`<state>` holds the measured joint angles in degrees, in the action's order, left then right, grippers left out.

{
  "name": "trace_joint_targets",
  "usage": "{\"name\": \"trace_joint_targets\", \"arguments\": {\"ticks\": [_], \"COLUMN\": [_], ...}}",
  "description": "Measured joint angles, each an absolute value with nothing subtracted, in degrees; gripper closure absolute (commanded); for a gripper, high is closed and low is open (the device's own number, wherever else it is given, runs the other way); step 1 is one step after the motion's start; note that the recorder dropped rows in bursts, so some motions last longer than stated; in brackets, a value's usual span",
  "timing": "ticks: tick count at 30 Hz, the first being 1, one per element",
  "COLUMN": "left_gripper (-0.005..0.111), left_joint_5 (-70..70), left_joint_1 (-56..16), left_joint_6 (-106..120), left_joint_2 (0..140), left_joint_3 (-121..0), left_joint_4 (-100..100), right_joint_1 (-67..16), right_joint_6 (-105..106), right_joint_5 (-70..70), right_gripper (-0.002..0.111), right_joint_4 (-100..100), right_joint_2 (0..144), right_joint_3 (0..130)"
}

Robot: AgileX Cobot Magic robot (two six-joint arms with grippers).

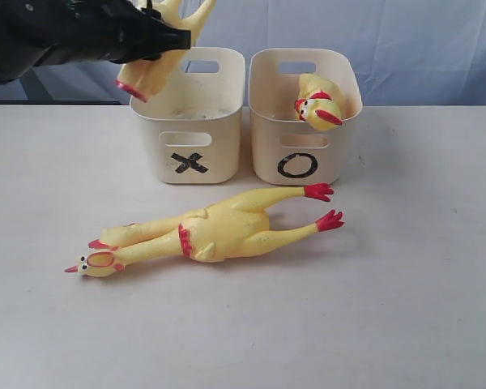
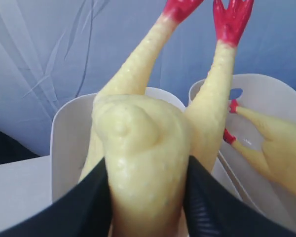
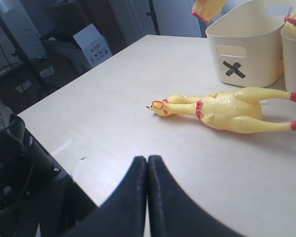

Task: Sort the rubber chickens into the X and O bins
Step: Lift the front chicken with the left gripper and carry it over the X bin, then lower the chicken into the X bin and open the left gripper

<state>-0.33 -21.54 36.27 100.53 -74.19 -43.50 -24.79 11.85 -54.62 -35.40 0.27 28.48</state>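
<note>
Next, I release the headless chicken body with my left gripper on the bottom inside the X bin (image 1: 188, 128), behind its front slot.
My left gripper (image 1: 166, 36) is shut on a headless chicken body (image 1: 150, 74), holding it above the X bin (image 1: 190, 121). In the left wrist view the yellow body (image 2: 145, 163) fills the space between the black fingers (image 2: 86, 202), red feet pointing away. A whole chicken (image 1: 317, 104) rests in the O bin (image 1: 304, 117). A long whole chicken (image 1: 211, 231) lies on the table in front of both bins, head toward the left. My right gripper (image 3: 147, 160) is shut and empty, high over the table, away from the whole chicken (image 3: 222, 108).
The white table (image 1: 389, 308) spreads in front of the bins. A blue-grey cloth backdrop (image 1: 405, 40) hangs behind them. In the right wrist view the table's edge (image 3: 64, 148) drops off toward dark equipment and a cardboard box (image 3: 91, 44).
</note>
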Motion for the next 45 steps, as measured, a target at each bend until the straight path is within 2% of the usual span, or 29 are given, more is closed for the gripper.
{"name": "trace_joint_targets", "arguments": {"ticks": [11,26,28,30,33,36,45], "left_gripper": [0.107,0.107,0.101,0.090,0.066,0.052,0.039], "left_joint_5": [-1.85,2.87,4.01,4.86,5.30,5.40,5.29], "left_joint_1": [-21.54,-20.09,-19.50,-18.88,-18.31,-18.31,-18.31], "left_joint_6": [36.27,36.27,36.27,36.27,36.27,36.27,36.27], "left_joint_2": [110.39,118.91,119.46,119.71,119.92,119.92,119.92], "left_joint_3": [-84.71,-87.30,-87.30,-87.30,-87.30,-87.30,-87.30], "left_joint_4": [-46.64,-43.53,-43.15,-43.15,-43.15,-43.15,-43.15], "right_joint_1": [-24.79,-24.79,-24.79,-24.79,-24.79,-24.79,-24.79], "right_joint_6": [11.85,11.85,11.85,11.85,11.85,11.85,11.85], "right_joint_5": [-54.62,-54.62,-54.62,-54.62,-54.62,-54.62,-54.62], "right_gripper": [0.108,0.108,0.108,0.108,0.108,0.108,0.108], "right_joint_4": [-34.87,-34.60,-34.60,-34.48,-34.26,-34.11,-33.93], "right_joint_2": [0.27,0.27,0.27,0.27,0.27,0.27,0.27], "right_joint_3": [28.48,28.48,28.48,28.48,28.48,28.48,28.48]}}
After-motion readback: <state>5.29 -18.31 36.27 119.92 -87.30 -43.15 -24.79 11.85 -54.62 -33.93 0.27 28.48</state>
